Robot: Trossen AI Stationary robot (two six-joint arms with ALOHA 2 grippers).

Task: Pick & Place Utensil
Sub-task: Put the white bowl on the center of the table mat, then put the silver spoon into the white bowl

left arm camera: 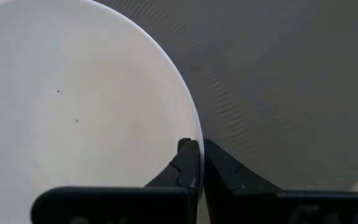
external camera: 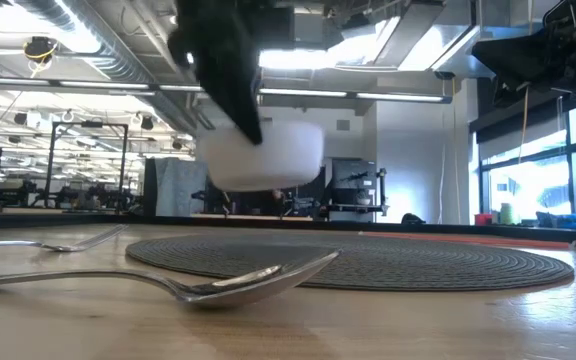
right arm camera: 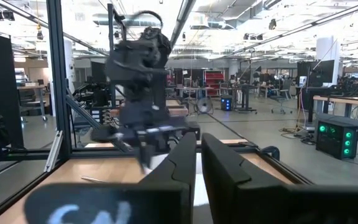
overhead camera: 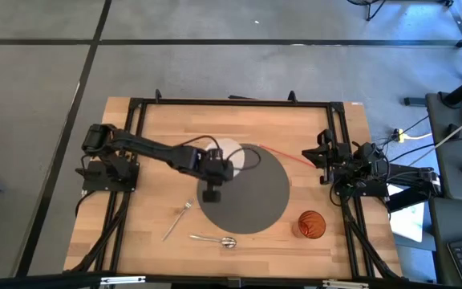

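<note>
My left gripper has the white bowl. It will let go of the bowl on the middle of the round dark placemat (overhead camera: 248, 181).
A white bowl (external camera: 268, 158) hangs above the round dark placemat (overhead camera: 251, 197), with my left gripper (overhead camera: 221, 167) shut on its rim. In the left wrist view the bowl's inside (left arm camera: 86, 124) fills most of the picture, with the mat (left arm camera: 291, 93) under it. A fork (overhead camera: 177, 221) and a spoon (overhead camera: 212, 239) lie flat on the wood near the table's front edge, left of the mat, and no gripper touches them. My right gripper (right arm camera: 199, 163) waits at the table's right edge, slightly open, with nothing between its fingers. My left gripper pinches the bowl's rim (left arm camera: 196, 140), one finger (left arm camera: 182, 165) inside the bowl and the other outside its wall. The fingers come slanting down from above on the table's left side. The bowl is lifted clear of the mat, its open side up, about level.
An orange cup (overhead camera: 311, 225) stands near the front right, beside the mat. A thin red strip (overhead camera: 283, 155) lies past the mat's far right. A black frame (overhead camera: 231, 102) runs around the table. Bare wood shows at the front between the spoon and the cup.
</note>
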